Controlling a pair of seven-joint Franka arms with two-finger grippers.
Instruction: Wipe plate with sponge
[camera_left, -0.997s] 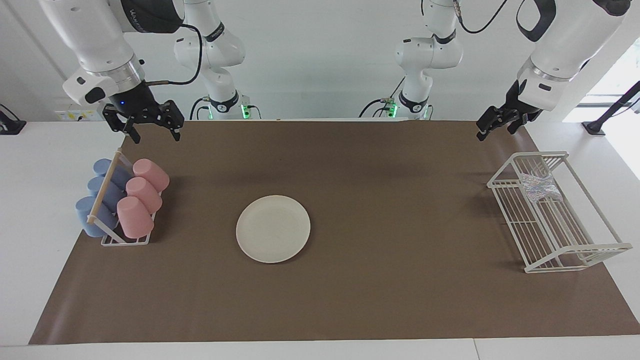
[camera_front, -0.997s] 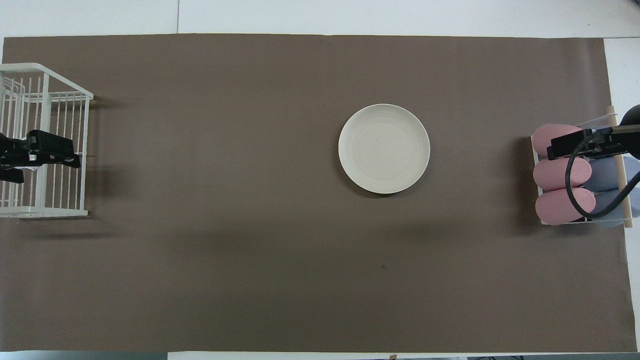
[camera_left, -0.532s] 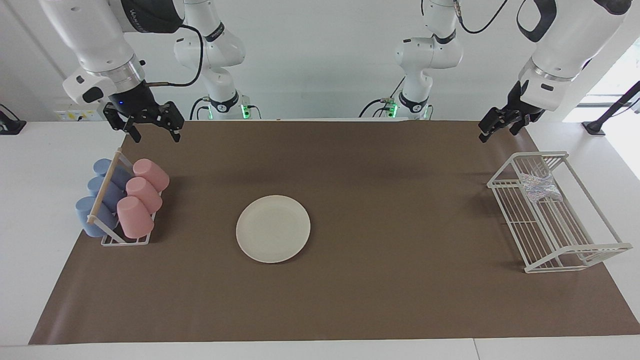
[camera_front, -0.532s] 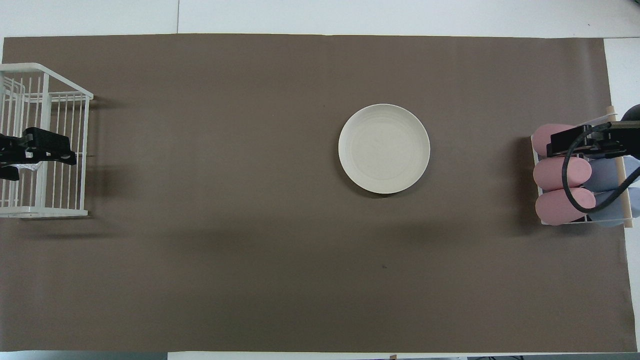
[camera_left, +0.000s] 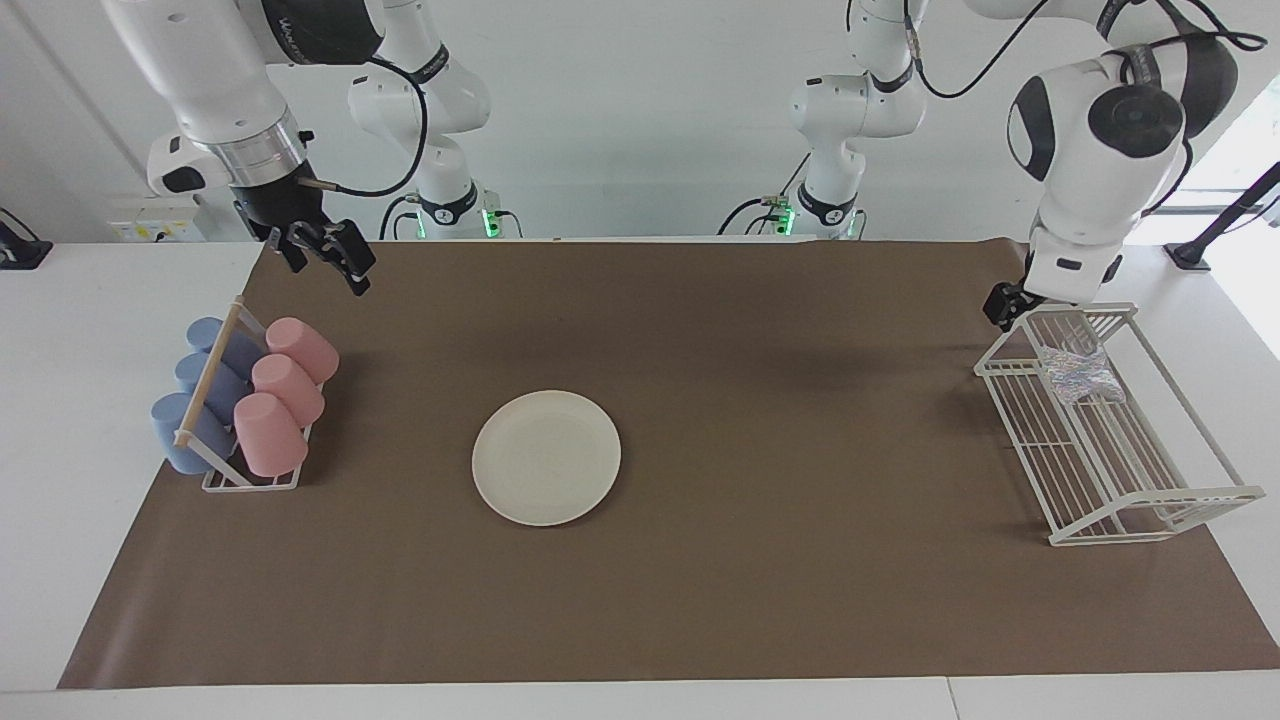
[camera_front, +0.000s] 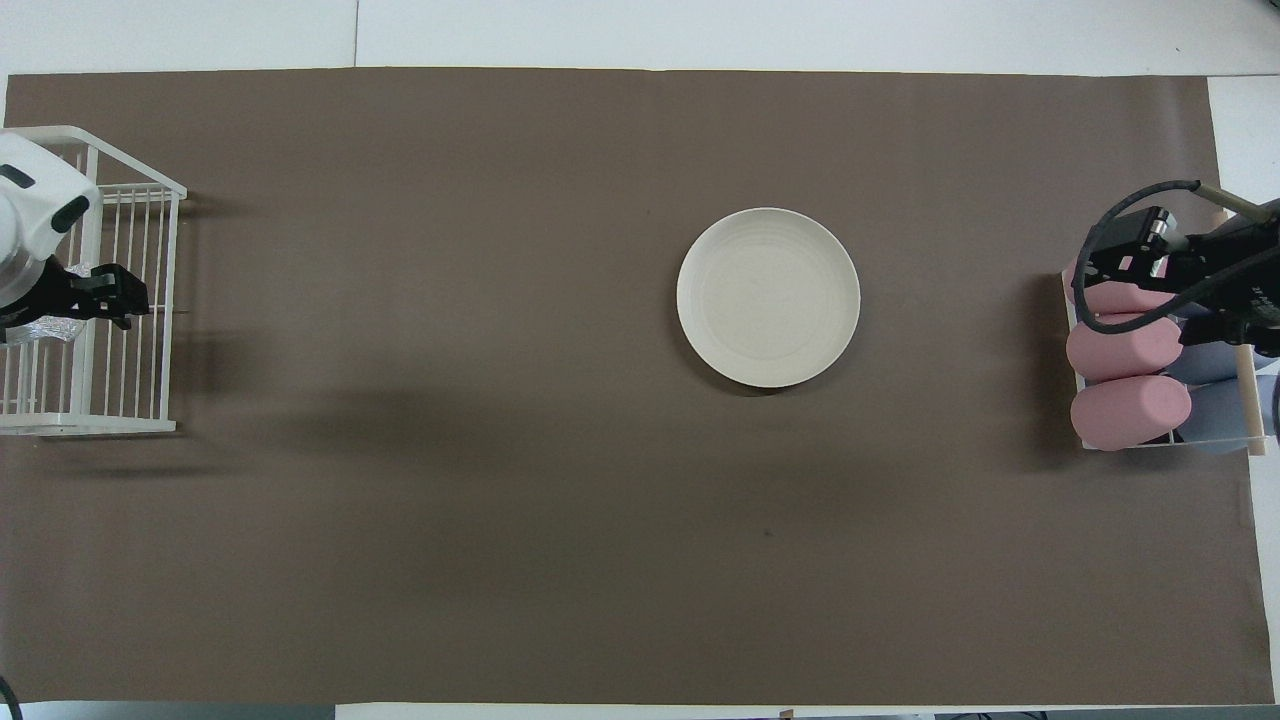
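Observation:
The speckled silvery sponge (camera_front: 55, 326) sits inside the white wire rack, and I should grab it next by one end with my left gripper.
The plate (camera_left: 546, 457), round and cream-white, lies bare on the brown mat near the table's middle (camera_front: 768, 297). The sponge (camera_left: 1078, 375), a small speckled silvery pad, rests inside the white wire rack (camera_left: 1052, 535) at the left arm's end, in the rack's part nearest the robots. My left gripper (camera_left: 1004, 301) hangs low beside that end of the rack, close to the sponge and apart from it; it holds nothing, and the wrist hides most of it. My right gripper (camera_left: 326, 256) hovers open and empty over the mat's edge by the cup holder.
A holder with pink cups (camera_left: 285, 395) and blue cups (camera_left: 195, 400) lying on their sides stands at the right arm's end. In the overhead view the right gripper (camera_front: 1125, 262) and its cable cover part of the pink cups (camera_front: 1130, 412). The rack's rim (camera_front: 122, 159) stands well above the mat.
The left arm has swung round and brought its gripper down to the rack's end by the sponge. The right gripper has turned and shifted slightly toward the table's middle. Plate and sponge are unmoved.

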